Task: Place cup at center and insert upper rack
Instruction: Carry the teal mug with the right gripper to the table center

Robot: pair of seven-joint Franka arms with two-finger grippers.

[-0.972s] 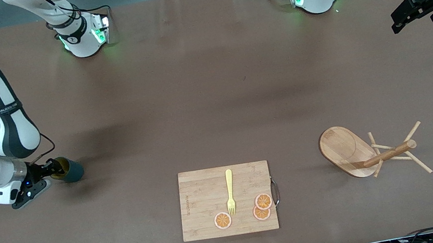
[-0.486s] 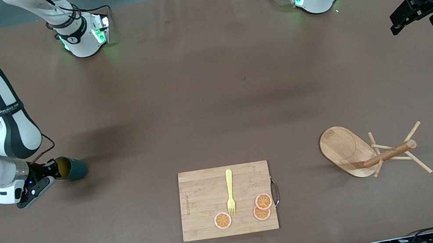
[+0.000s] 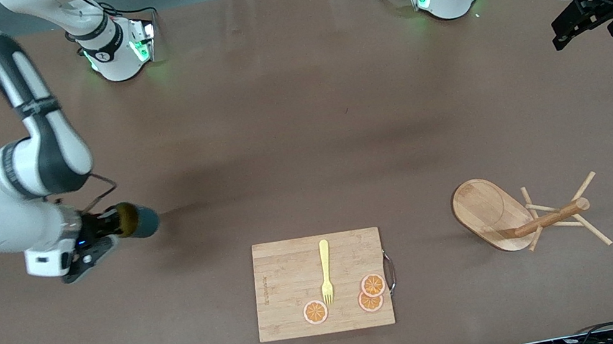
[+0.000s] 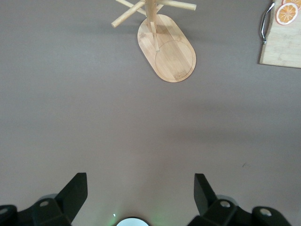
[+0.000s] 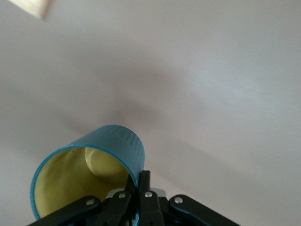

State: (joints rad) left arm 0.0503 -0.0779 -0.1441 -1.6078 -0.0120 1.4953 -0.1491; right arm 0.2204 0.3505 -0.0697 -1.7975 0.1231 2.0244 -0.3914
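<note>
The robot's right gripper needs to release the dark teal cup on the bare table (image 3: 317,154) behind the cutting board, in line with the fork.
The dark teal cup (image 3: 137,221) with its mustard-yellow inside is held on its side by my right gripper (image 3: 114,225), which is shut on the cup's rim over the table toward the right arm's end. In the right wrist view the cup (image 5: 94,160) shows with one finger inside the rim and one outside. The upper rack (image 3: 516,217), a light wooden mug tree, stands upright on its flat base near the left arm's end; it also shows in the left wrist view (image 4: 167,52). My left gripper (image 4: 138,195) is open and empty, high over that end.
A bamboo cutting board (image 3: 283,292) lies near the front edge, with a yellow fork (image 3: 324,271) and three orange slices (image 3: 369,293) on it. Its corner shows in the left wrist view (image 4: 281,44). The arms' bases stand along the back edge.
My right arm has lifted the cup and carried it toward the table's middle. The left arm has barely moved. The rack and the board are unmoved.
</note>
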